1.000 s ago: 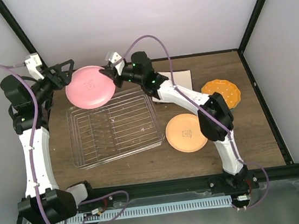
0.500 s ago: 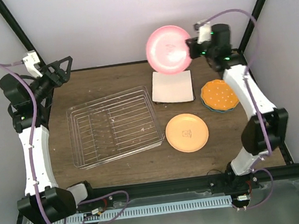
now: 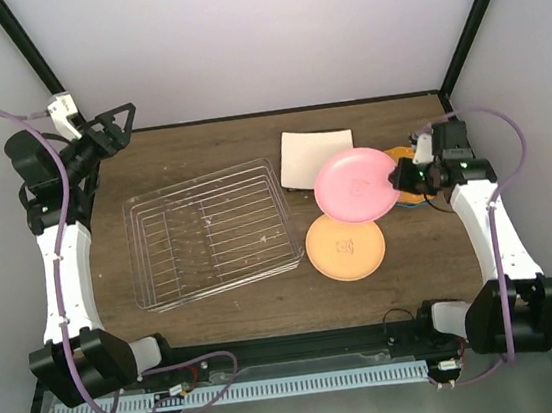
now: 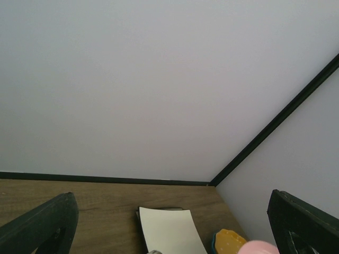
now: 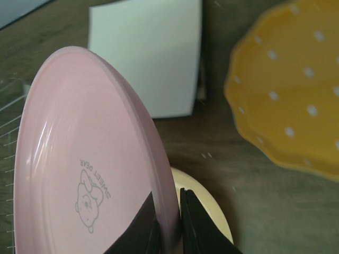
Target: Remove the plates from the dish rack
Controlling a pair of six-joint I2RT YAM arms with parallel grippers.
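My right gripper should put the pink plate down on top of the plain orange plate (image 3: 346,245).
My right gripper (image 3: 401,179) (image 5: 169,211) is shut on the rim of the pink plate (image 3: 356,185) (image 5: 85,159). It holds the plate tilted just above the plain orange plate (image 3: 346,248) (image 5: 206,206) on the table. The orange dotted plate (image 3: 403,157) (image 5: 291,90) lies to the right on a teal one, partly hidden by my right arm. The square cream plates (image 3: 312,154) (image 5: 148,58) (image 4: 169,230) are stacked white side up at the back. The wire dish rack (image 3: 209,233) holds no plates. My left gripper (image 3: 119,120) (image 4: 170,211) is open and empty, raised at the back left.
The black frame posts (image 3: 466,32) and grey walls close in the back and sides. The table's right edge (image 3: 482,201) runs close behind my right arm. Bare wood (image 3: 268,303) shows in front of the rack.
My right arm has carried the pink plate from the back left, across the back, down to the right over the orange plate. My left arm has hardly moved.
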